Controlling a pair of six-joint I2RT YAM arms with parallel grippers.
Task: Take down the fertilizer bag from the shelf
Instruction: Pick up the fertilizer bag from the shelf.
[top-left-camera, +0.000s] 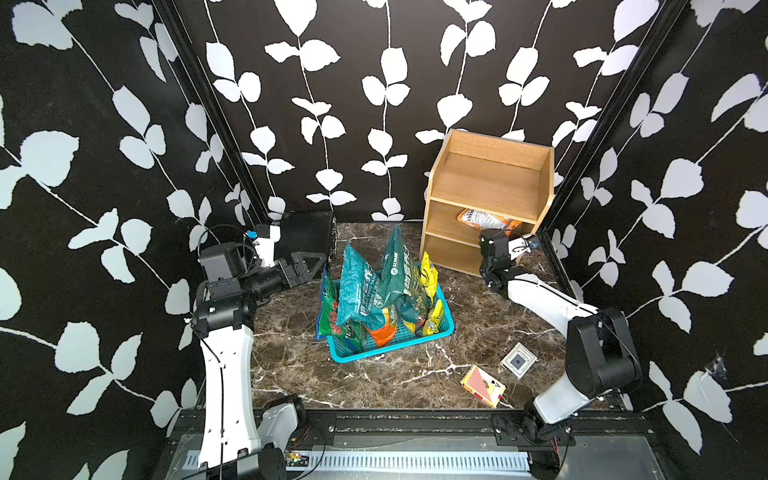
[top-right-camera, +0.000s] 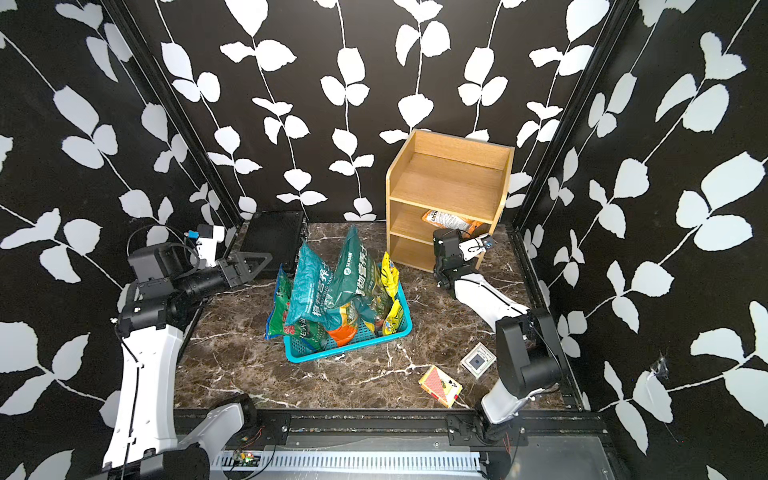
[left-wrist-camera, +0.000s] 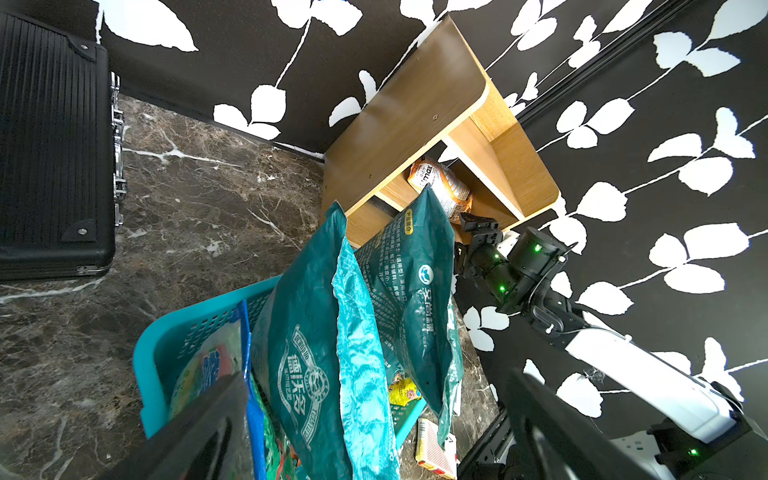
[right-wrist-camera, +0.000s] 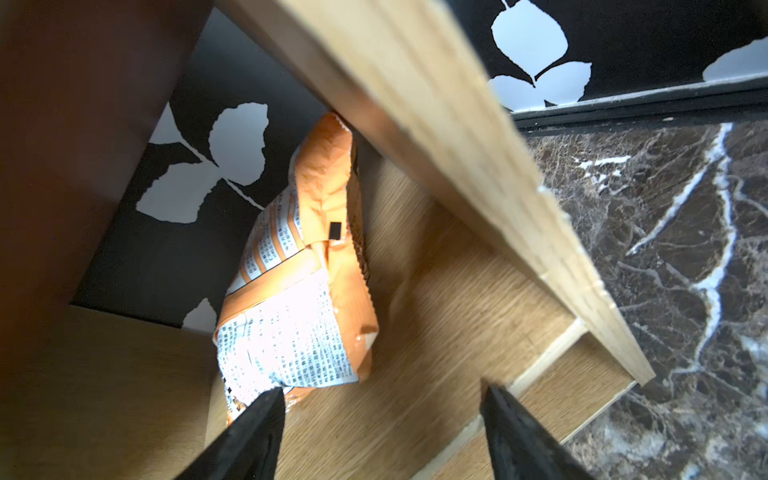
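Note:
My right gripper's open fingers stop short of the fertilizer bag's orange edge. Next, I reach deeper and pinch its near corner (right-wrist-camera: 365, 339) before I pull the bag out.
The light-brown wooden shelf (top-left-camera: 490, 183) (top-right-camera: 449, 183) stands at the back right, and its middle tier holds an orange-and-white printed fertilizer bag (top-left-camera: 482, 218) (right-wrist-camera: 286, 316) lying down. My right gripper (right-wrist-camera: 382, 392) is open at the front of that tier. One fingertip (right-wrist-camera: 274, 399) is at the bag's near corner; the other is over bare shelf board. In both top views the right wrist hides its fingers. My left gripper (top-left-camera: 309, 262) (left-wrist-camera: 376, 374) hangs open at the left, beside the basket, holding nothing.
A blue basket (top-left-camera: 390, 347) in the middle holds several upright teal, green and yellow bags (top-left-camera: 361, 286). A black case (top-left-camera: 305, 237) lies at the back left. A playing-card box (top-left-camera: 484, 384) and a small square item (top-left-camera: 518, 360) lie at the front right.

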